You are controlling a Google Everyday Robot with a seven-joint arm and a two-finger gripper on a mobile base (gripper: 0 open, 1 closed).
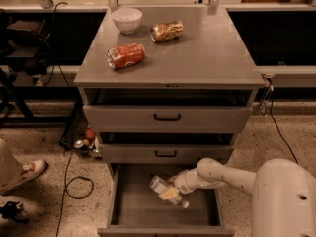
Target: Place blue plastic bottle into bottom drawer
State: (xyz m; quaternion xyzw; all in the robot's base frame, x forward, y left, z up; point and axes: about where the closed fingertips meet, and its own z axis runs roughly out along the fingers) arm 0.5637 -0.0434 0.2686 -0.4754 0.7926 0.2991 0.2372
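Next, my gripper should let go of the clear plastic bottle on the middle of the bottom drawer's inside [160,196]. It is now still held tilted above the bottom of that drawer, so it needs to go lower first.
The bottom drawer [133,211] is pulled open at the foot of the grey cabinet. The clear plastic bottle [160,186] is tilted inside it, white cap toward the lower right. My gripper [170,193] reaches down into the drawer from the right on a white arm and sits right at the bottle's middle. The bottle is low over the drawer floor; I cannot tell whether it rests on it.
On the cabinet top [207,58] lie an orange-red can [126,56], a gold-brown crinkled can [166,30] and a white bowl [127,19]. Two upper drawers with black handles [167,117] are partly open. Cables and a person's shoe [29,169] are on the floor at left.
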